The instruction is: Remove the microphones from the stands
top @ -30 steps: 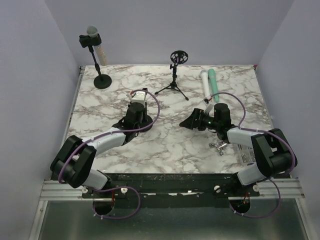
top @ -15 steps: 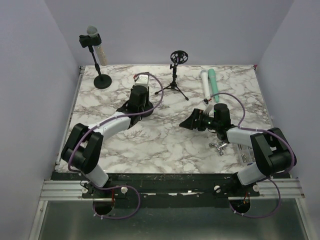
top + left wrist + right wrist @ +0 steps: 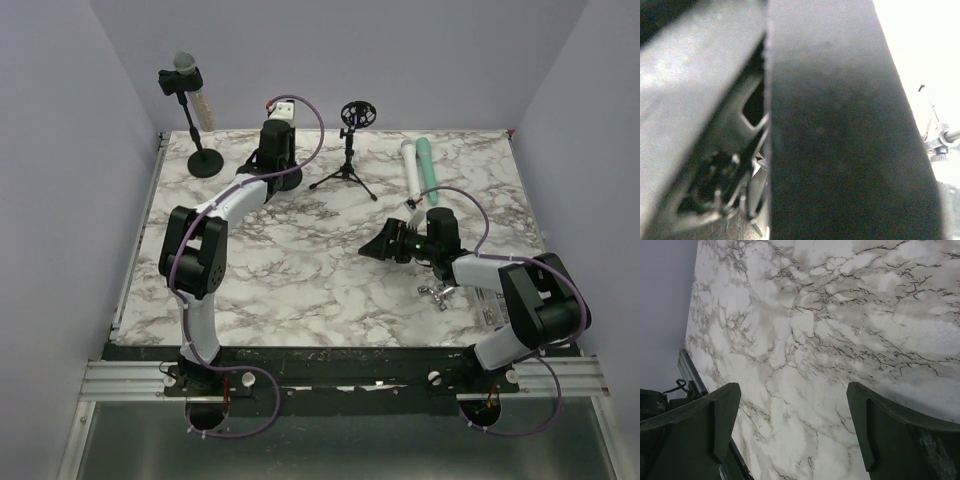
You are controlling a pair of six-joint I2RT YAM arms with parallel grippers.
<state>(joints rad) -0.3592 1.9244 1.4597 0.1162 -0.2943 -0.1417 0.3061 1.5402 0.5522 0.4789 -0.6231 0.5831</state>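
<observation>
The robot's left gripper will release the black stand it holds on the marble (image 3: 291,195) beside the foot of the black tripod stand.
The microphone (image 3: 183,70), with a grey head and pale body, sits clipped in the black round-base stand (image 3: 205,162) at the back left. My left gripper (image 3: 277,176) is stretched to the back of the table, right of that stand and apart from it. Its wrist view is filled by a dark blurred surface (image 3: 840,130), so its jaws cannot be read. My right gripper (image 3: 378,245) is open and empty low over the marble table (image 3: 330,280). Its two dark fingers (image 3: 705,425) are wide apart over bare marble.
An empty black tripod stand with a ring mount (image 3: 352,130) stands at the back centre; part of it shows in the left wrist view (image 3: 941,142). A white microphone (image 3: 410,165) and a teal one (image 3: 427,160) lie at the back right. Small metal parts (image 3: 437,292) lie near the right arm.
My left arm has swung from the table's middle toward the back, ending between the two stands. The right arm has not moved.
</observation>
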